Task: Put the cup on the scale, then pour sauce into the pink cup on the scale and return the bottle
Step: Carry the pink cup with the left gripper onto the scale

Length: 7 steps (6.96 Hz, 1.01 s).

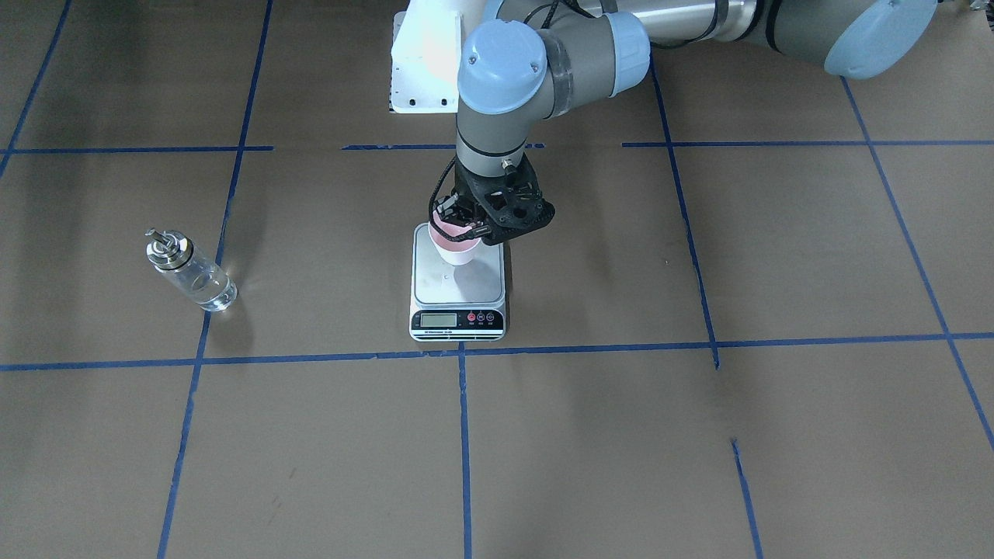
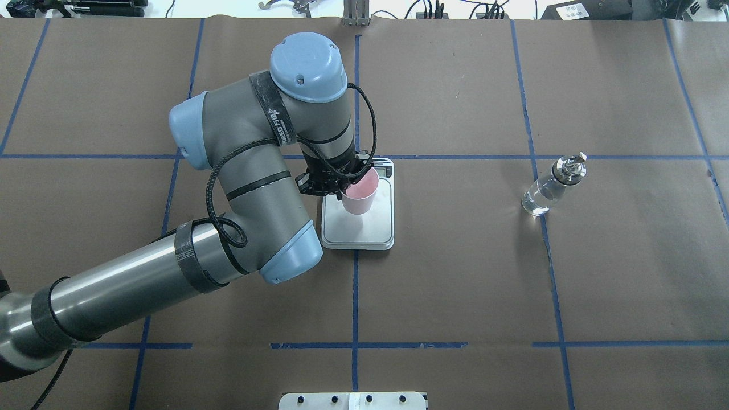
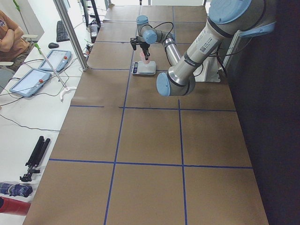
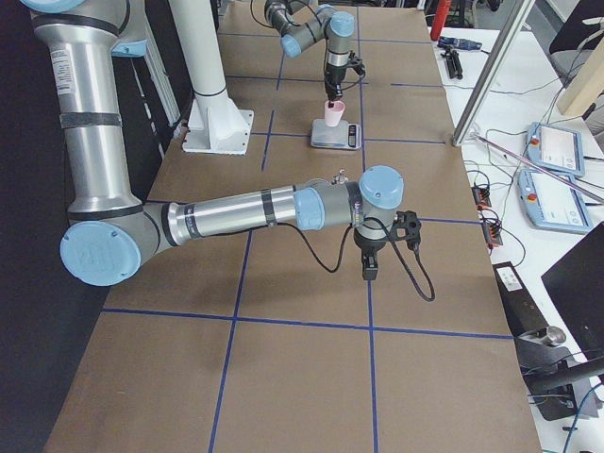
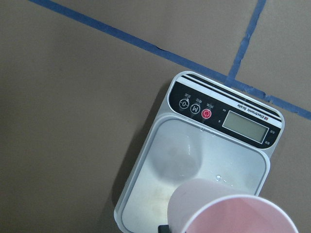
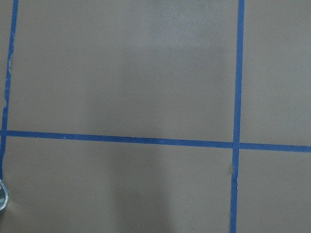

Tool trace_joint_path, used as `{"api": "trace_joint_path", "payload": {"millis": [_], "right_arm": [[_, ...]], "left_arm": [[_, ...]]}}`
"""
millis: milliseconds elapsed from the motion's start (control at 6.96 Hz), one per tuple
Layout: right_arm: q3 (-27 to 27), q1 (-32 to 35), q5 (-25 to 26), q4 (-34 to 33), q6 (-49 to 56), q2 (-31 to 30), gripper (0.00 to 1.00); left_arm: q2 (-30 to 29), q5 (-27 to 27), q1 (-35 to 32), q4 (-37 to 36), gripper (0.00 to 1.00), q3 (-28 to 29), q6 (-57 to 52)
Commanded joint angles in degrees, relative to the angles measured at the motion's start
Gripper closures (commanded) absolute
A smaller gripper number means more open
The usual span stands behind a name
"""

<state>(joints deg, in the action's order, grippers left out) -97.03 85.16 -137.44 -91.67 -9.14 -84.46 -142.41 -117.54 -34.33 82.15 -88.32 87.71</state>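
Next, I release the pink cup from my left gripper on the back half of the scale's steel platform (image 1: 459,264) (image 5: 186,192).
The pink cup (image 1: 457,247) (image 2: 360,196) (image 5: 228,211) is gripped at its rim by my left gripper (image 1: 464,227) (image 2: 343,191), upright over the back half of the scale (image 1: 458,291) (image 2: 373,233) (image 5: 163,165). It appears to hang slightly above the steel platform, and its shadow falls on the platform. The glass bottle (image 1: 190,270) (image 2: 548,189) with its metal spout stands alone on the table toward my right, holding clear liquid. My right gripper (image 4: 369,267) hovers over bare table, seen only in the exterior right view, so I cannot tell whether it is open or shut.
Brown paper with blue tape lines covers the table (image 2: 455,273). A white mounting plate (image 1: 423,66) lies behind the scale. Touch panels (image 3: 47,61) and a person's arm (image 3: 9,35) are at a side bench beyond the table edge.
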Motion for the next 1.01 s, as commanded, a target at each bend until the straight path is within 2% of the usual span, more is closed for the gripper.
{"api": "trace_joint_path", "payload": {"millis": [0, 431, 862], "right_arm": [[0.0, 0.0, 0.0, 0.0, 0.0, 0.1, 0.00], [0.1, 0.0, 0.0, 0.0, 0.1, 0.2, 0.00], [0.1, 0.0, -0.1, 0.0, 0.1, 0.2, 0.00]], "left_arm": [[0.1, 0.0, 0.4, 0.1, 1.00, 0.3, -0.3], [2.7, 0.1, 0.9, 5.9, 1.00, 0.8, -0.5], [2.9, 0.2, 1.2, 6.4, 1.00, 0.8, -0.4]]}}
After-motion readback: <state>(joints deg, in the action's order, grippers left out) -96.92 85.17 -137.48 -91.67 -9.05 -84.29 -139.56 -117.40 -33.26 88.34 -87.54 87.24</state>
